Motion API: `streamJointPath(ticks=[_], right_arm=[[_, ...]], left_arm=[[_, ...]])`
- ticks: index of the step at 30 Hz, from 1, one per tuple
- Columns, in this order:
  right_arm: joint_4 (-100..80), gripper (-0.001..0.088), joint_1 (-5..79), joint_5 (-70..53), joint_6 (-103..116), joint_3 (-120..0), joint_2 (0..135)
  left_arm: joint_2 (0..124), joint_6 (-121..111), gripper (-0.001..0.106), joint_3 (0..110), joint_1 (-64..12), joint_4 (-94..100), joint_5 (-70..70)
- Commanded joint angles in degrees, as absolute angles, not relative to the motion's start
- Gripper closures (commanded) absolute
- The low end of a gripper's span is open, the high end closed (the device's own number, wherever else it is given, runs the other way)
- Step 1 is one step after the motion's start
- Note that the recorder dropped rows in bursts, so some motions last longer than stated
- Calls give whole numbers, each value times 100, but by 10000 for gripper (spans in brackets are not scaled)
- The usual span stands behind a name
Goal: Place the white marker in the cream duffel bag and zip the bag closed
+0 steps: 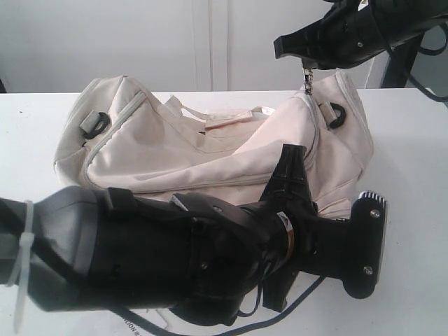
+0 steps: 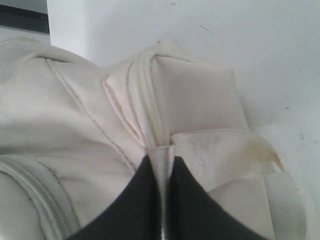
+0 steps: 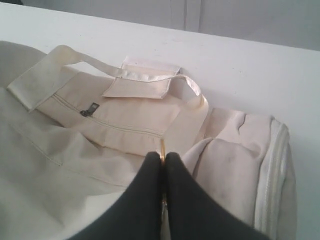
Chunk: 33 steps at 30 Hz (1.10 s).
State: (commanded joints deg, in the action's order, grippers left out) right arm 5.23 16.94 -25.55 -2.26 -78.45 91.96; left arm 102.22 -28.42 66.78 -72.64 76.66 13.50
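Observation:
The robot's right gripper will release the zip pull on the cream fabric [image 1: 284, 110] next to the zip's far end, near the strap handle.
The cream duffel bag [image 1: 210, 150] lies on its side across the white table. My left gripper [image 1: 292, 159] reaches to its front right end. In the left wrist view the left gripper [image 2: 161, 159] is shut on a cream fabric tab [image 2: 161, 152] at the end of the bag's [image 2: 60, 115] zip. My right gripper [image 1: 302, 61] hangs above the bag's right end, shut on a thin metal zip pull [image 1: 306, 78]. The right wrist view shows the right gripper [image 3: 163, 156] pinching that pull [image 3: 162, 146] over the bag [image 3: 125, 120]. The white marker lies at the front of the table, partly hidden by my left arm.
The bag rests on a white table [image 1: 406, 140] with a pale wall behind. Black plastic rings [image 1: 334, 112] sit at the bag's ends. A pale strap handle [image 3: 65, 62] lies over the bag's side, above a small pocket zip [image 3: 90, 109]. A cable [image 1: 301, 297] trails under my left arm.

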Motion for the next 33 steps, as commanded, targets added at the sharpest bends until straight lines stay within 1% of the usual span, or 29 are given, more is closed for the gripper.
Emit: streamJointPath(ticks=[7, 17, 24, 28, 33], right_arm=[[1303, 868, 1707, -3003, -226, -7845, 9217], [1619, 868, 1707, -3936, -121, -7845, 9241], [2020, 864, 1707, -4172, -121, -7845, 9293], [2124, 798, 1707, -4331, -121, -7845, 9293], [2124, 667, 1707, -4351, 47, -7845, 9293]], left_arm=[[10222, -2842, 1053, 6678, -7264, 7666, 1350], [10222, -2842, 1053, 6678, -7264, 7666, 1350], [10222, -2842, 1053, 6678, -7264, 7666, 1350], [10222, -2842, 1053, 6678, -7264, 7666, 1350], [10222, -2853, 1053, 6678, -7264, 7666, 1350]])
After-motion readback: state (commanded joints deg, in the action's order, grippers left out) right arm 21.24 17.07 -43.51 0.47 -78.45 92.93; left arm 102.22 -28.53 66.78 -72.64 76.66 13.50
